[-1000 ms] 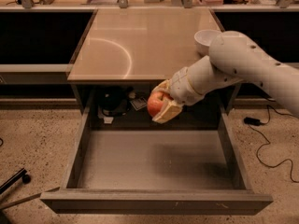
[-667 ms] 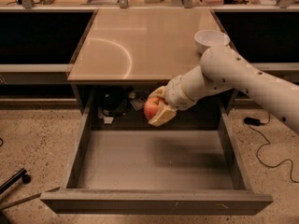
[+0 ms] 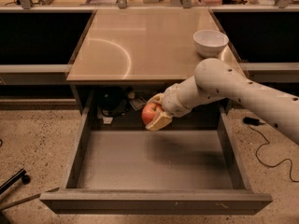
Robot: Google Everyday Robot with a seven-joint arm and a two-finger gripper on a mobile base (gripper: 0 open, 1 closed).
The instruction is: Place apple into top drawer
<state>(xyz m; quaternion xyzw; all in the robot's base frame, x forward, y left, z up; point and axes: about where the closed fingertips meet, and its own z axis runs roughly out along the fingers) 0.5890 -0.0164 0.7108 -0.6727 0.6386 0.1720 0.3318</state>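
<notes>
The gripper should release the apple near the middle of the open top drawer's flat grey bottom (image 3: 160,149).
The red-orange apple (image 3: 149,113) is held in my gripper (image 3: 155,112), whose pale fingers (image 3: 160,121) close around it from the right. The gripper and apple hang just above the back part of the open top drawer (image 3: 154,158), a wide grey tray with a flat bottom, pulled out toward the camera from under the table. My white arm (image 3: 233,90) reaches in from the right, crossing the table's front right corner.
A white bowl (image 3: 210,42) stands on the tan table top (image 3: 140,45) at the right. Dark items and cables (image 3: 112,104) lie in the space behind the drawer. A black cable (image 3: 266,143) runs on the floor at the right.
The arm has lowered and swung left, carrying the apple a little left and down over the drawer's back part. The bowl now shows clear of the arm.
</notes>
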